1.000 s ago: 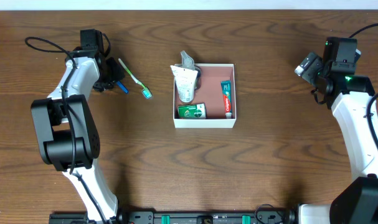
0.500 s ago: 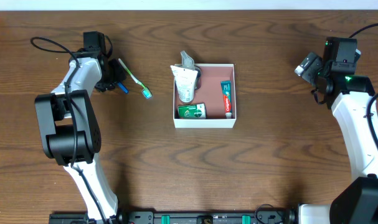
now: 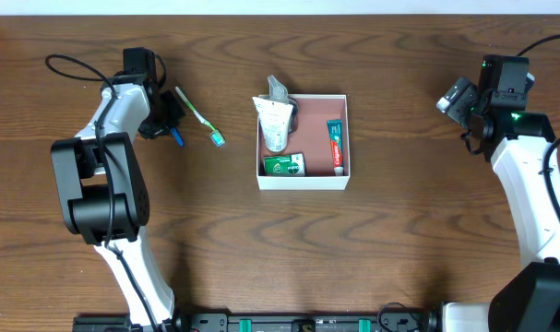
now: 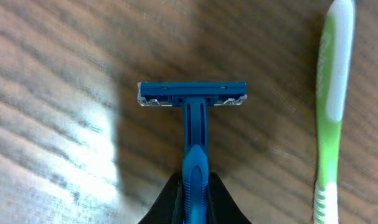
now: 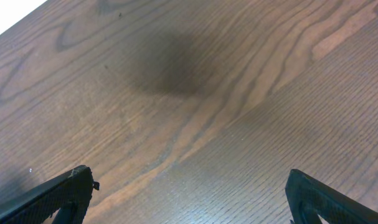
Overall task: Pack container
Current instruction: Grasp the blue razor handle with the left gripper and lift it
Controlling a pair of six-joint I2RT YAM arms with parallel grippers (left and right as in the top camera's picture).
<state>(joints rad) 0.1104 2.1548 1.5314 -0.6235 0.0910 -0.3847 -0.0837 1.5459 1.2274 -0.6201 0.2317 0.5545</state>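
Note:
My left gripper has the blue razor. It will put the razor down on the container's bottom between the white tube and the red toothpaste tube (image 3: 319,138).
The container (image 3: 346,138), a square white box with a reddish-brown floor, sits mid-table. In it lie a red toothpaste tube (image 3: 335,146), a green-and-white soap box (image 3: 284,165) and a white tube (image 3: 275,122) that leans over its left wall. My left gripper (image 3: 169,129) is shut on the handle of a blue razor (image 4: 193,127), far left of the container; the razor head points away from the fingers, over the wood. A green toothbrush (image 3: 199,115) lies just right of it, also in the left wrist view (image 4: 330,106). My right gripper (image 5: 189,196) is open and empty over bare wood at the far right.
The table's far edge (image 3: 280,13) runs along the top. A black cable (image 3: 72,65) loops beside the left arm. The left arm's base (image 3: 100,203) stands front left, the right arm's body (image 3: 538,194) front right.
The left gripper with the razor has shifted slightly, the razor's blue tip a little lower and left. The right arm has not moved.

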